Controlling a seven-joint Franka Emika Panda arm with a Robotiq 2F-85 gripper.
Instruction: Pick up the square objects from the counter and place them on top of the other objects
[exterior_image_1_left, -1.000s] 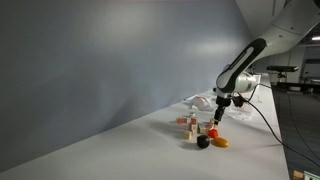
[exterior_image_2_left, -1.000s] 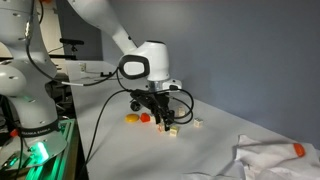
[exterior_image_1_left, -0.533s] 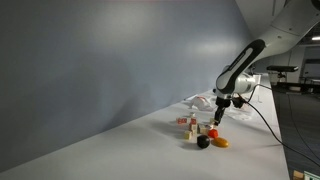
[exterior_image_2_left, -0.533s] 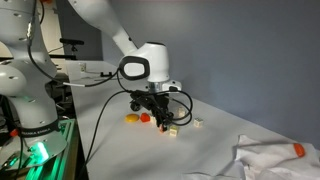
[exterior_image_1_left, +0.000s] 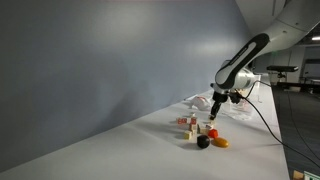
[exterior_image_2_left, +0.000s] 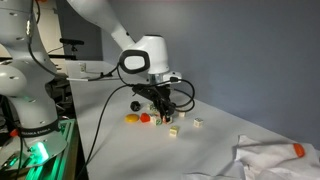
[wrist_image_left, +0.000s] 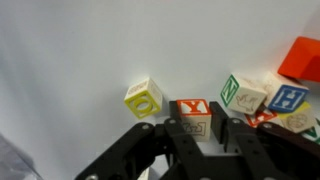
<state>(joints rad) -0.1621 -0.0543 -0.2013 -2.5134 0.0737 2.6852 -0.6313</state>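
Observation:
My gripper should release the pale wooden cube, now hanging just above the white counter, on top of a block in the cluster (exterior_image_1_left: 194, 122) behind the black piece.
In the wrist view my gripper (wrist_image_left: 196, 128) is shut on a pale cube block with a red Y (wrist_image_left: 195, 116), one of the square objects, held between the two black fingers. It hangs just above the white counter (wrist_image_left: 70, 70). Other square objects lie near: a yellow O block (wrist_image_left: 144, 97), a green-lettered block (wrist_image_left: 243, 93) and a blue H block (wrist_image_left: 288, 98). In both exterior views the gripper (exterior_image_1_left: 211, 117) (exterior_image_2_left: 163, 110) hovers over the cluster of blocks (exterior_image_1_left: 190, 124) (exterior_image_2_left: 173, 129).
A red piece (wrist_image_left: 302, 58) lies at the wrist view's right edge. A black piece (exterior_image_1_left: 202, 142) and an orange piece (exterior_image_1_left: 219, 142) lie near the counter's front. A crumpled white cloth (exterior_image_2_left: 270, 160) sits farther along, and my own arm's base stands beside the counter.
The jaws have closed on the Y block, and the gripper has risen slightly from the counter with it.

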